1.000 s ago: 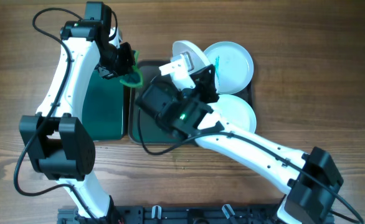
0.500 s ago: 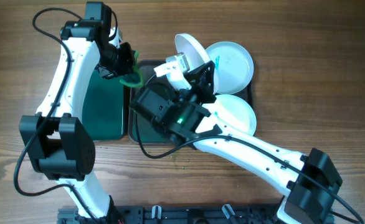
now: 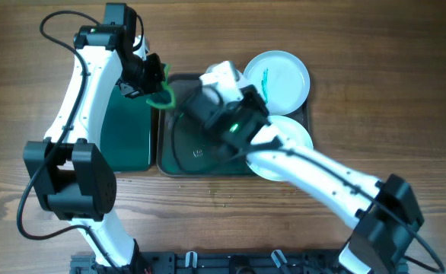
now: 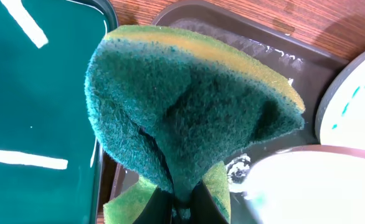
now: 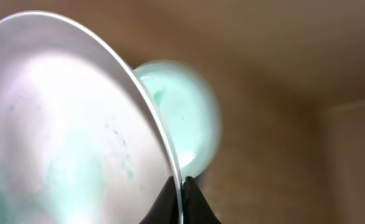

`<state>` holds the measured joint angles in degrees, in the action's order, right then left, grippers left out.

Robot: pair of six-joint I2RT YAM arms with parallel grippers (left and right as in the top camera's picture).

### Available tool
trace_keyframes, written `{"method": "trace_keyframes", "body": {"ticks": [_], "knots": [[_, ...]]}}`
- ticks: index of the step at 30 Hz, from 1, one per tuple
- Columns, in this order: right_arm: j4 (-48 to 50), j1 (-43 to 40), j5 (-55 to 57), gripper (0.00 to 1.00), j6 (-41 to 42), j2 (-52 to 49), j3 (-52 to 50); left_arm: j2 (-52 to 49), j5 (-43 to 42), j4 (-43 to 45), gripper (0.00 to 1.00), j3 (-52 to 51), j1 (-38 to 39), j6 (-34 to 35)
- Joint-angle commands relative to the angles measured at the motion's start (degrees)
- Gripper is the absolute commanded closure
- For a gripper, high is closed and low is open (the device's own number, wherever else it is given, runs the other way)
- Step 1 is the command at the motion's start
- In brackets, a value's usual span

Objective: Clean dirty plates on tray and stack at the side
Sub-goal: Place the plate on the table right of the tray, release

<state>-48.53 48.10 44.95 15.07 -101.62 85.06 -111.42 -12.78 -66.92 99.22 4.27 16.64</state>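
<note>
The white plate will go from my right gripper onto the bare wooden table [image 3: 351, 121], beside the tray edge nearest the other plates.
My right gripper [image 5: 181, 186] is shut on the rim of a white plate [image 5: 64, 124] with faint teal smears and holds it tilted. From overhead this gripper [image 3: 230, 85] is over the dark tray [image 3: 196, 156], and the arm mostly hides its plate. A second plate [image 3: 280, 76] with a teal smear lies at the tray's back right. A third plate [image 3: 293, 135] lies at the front right, partly under the arm. My left gripper [image 3: 153, 82] is shut on a green sponge [image 4: 182, 106] at the tray's left edge; the held plate [image 4: 313, 186] is just right of the sponge.
A smaller dark teal-green tray [image 3: 124, 129] with a black rim lies left of the dark tray, under my left arm. Wooden table [image 3: 375, 46] surrounds both trays. A black rail [image 3: 208, 262] runs along the front edge.
My right gripper has swung right and back with the plate, turning it from a visible tilted disc to mostly hidden under the arm. The left arm and sponge have not moved.
</note>
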Motion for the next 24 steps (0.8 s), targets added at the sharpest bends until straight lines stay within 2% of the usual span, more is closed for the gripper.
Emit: {"method": "trace_keyframes", "body": {"ticks": [1,6,8,10,11,16,21,24], "knots": [[0.26,-10.91,-39.63,0.96,3.06,1.79,0.22,0.72,0.44,-0.26,0.96,0.00,1.25,0.55],[-0.70,-25.46,-63.28,0.96,-0.09,2.45,0.22,0.72,0.46,-0.46,0.96,0.00,3.82,0.76],[-2.12,-31.61,-67.43,0.96,-0.79,2.95,0.22,0.72,0.46,-0.46,0.96,0.00,4.94,0.76],[-4.22,-37.73,-67.93,0.96,-1.66,3.41,0.22,0.72,0.48,-0.42,0.96,0.00,5.81,0.76],[-6.64,-43.87,-67.71,0.96,-3.17,3.72,0.22,0.72,1.07,-0.39,0.96,0.00,6.62,0.74],[-10.34,-58.45,-64.22,0.96,-4.63,3.72,-1.36,0.72,3.37,-0.42,0.96,0.00,7.48,0.79],[-8.20,-69.16,-58.42,0.96,-3.78,3.72,-7.43,0.72,3.48,-0.42,0.96,0.00,7.48,0.98],[-2.27,-73.46,-55.67,0.96,-0.90,3.72,-14.25,0.72,3.48,-0.39,0.96,0.00,7.48,0.98]]}}
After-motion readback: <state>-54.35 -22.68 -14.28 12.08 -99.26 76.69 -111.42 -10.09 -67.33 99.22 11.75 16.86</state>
